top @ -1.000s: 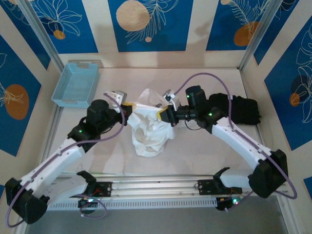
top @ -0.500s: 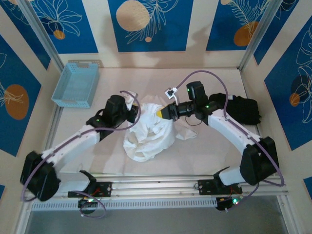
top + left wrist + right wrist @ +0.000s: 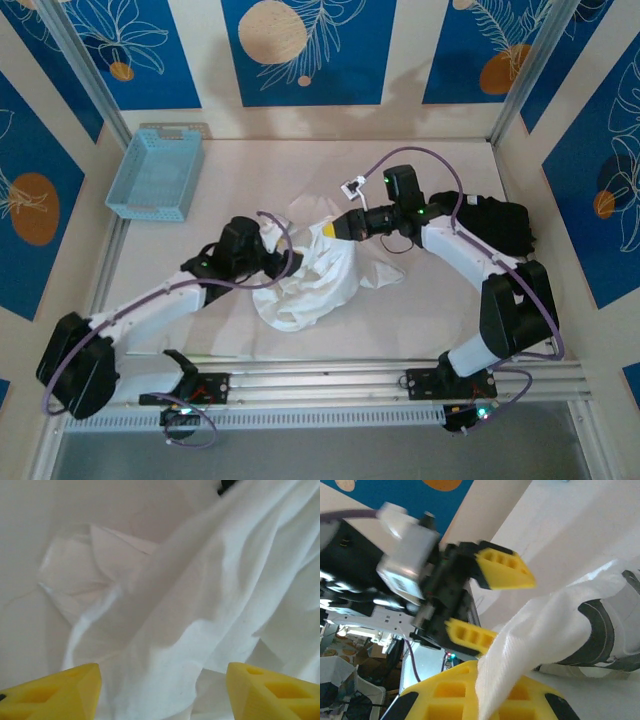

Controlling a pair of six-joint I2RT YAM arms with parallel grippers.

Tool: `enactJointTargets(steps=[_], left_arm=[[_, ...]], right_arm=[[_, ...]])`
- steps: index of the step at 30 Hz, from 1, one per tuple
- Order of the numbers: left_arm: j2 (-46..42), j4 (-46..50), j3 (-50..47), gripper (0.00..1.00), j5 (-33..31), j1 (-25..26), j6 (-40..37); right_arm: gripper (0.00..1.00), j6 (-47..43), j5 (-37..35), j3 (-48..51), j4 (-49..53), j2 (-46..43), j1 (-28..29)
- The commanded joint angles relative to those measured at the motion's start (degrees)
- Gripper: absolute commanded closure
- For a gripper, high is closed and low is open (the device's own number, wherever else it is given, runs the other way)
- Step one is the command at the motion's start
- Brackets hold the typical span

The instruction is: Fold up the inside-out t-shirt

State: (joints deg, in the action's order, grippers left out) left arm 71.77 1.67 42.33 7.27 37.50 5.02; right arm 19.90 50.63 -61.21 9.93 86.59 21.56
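Observation:
The t-shirt's edge hangs from my right gripper in a narrow bunch, so I need to grip the cloth (image 3: 336, 264) with my left gripper next and then take a new hold with my right one.
The inside-out t-shirt (image 3: 312, 278) lies crumpled and white at the table's middle. My right gripper (image 3: 331, 228) is shut on its upper edge and holds that edge lifted. In the right wrist view a ribbed white hem (image 3: 520, 645) comes out of my right gripper (image 3: 487, 700) and runs up to the right. My left gripper (image 3: 282, 262) sits at the shirt's left side. In its wrist view the left gripper (image 3: 162, 695) is open, yellow fingertips (image 3: 50, 695) wide apart over loose white folds (image 3: 200, 605). The right wrist view shows the left gripper (image 3: 512, 610) open just beyond the hem.
A black folded garment (image 3: 500, 225) lies at the right, under the right arm's elbow. A light blue basket (image 3: 157, 172) stands at the far left corner. Metal frame posts and patterned walls close in the table.
The left gripper has opened and let go of the shirt, and its arm has swung right and lower. The shirt has sagged and spread toward the front. The right gripper keeps its hold.

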Motion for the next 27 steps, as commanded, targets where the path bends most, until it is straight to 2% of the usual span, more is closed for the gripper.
enactJointTargets(steps=[1,6,9,10,14,15,17,19,21,27], left_arm=[[4.97,-3.61,3.57,0.31,6.0,0.79,-3.08],[12.06,-10.86,5.81,0.29,12.31,0.7,-0.43],[15.91,-16.17,7.07,0.33,17.79,0.67,2.85],[16.71,-17.81,7.07,0.39,18.76,0.69,3.47],[16.94,-18.92,7.36,0.87,20.78,0.03,5.83],[15.83,-18.69,6.95,0.93,20.83,-0.1,6.17],[12.08,-17.31,5.9,1.0,21.2,-0.51,6.73],[8.14,-14.89,5.34,1.0,21.29,-0.73,7.28],[4.48,-13.36,4.67,1.0,22.26,-0.87,8.21],[-1.64,-11.15,3.62,1.0,20.73,-2.07,15.0]], right_arm=[[1.0,-2.3,5.05,-2.6,2.37,-1.8,-0.77],[1.0,-1.74,6.52,-1.94,0.99,-2.63,-1.47],[1.0,-2.05,6.74,-1.85,1.3,-2.54,-1.86],[1.0,-2.21,6.6,-1.74,1.4,-2.52,-2.07],[1.0,-1.73,3.75,-0.8,2.18,-3.6,-4.39],[1.0,-1.56,1.59,-0.8,2.99,-4.02,-4.89],[0.97,-2.76,-8.21,-2.34,8.0,-4.32,-5.25],[0.93,-2.94,-19.13,-4.26,12.05,-4.12,-4.58],[0.86,-2.36,-27.0,-5.55,13.25,-3.55,-3.8],[0.67,-4.79,-41.66,-8.35,18.08,-4.62,-0.77]])
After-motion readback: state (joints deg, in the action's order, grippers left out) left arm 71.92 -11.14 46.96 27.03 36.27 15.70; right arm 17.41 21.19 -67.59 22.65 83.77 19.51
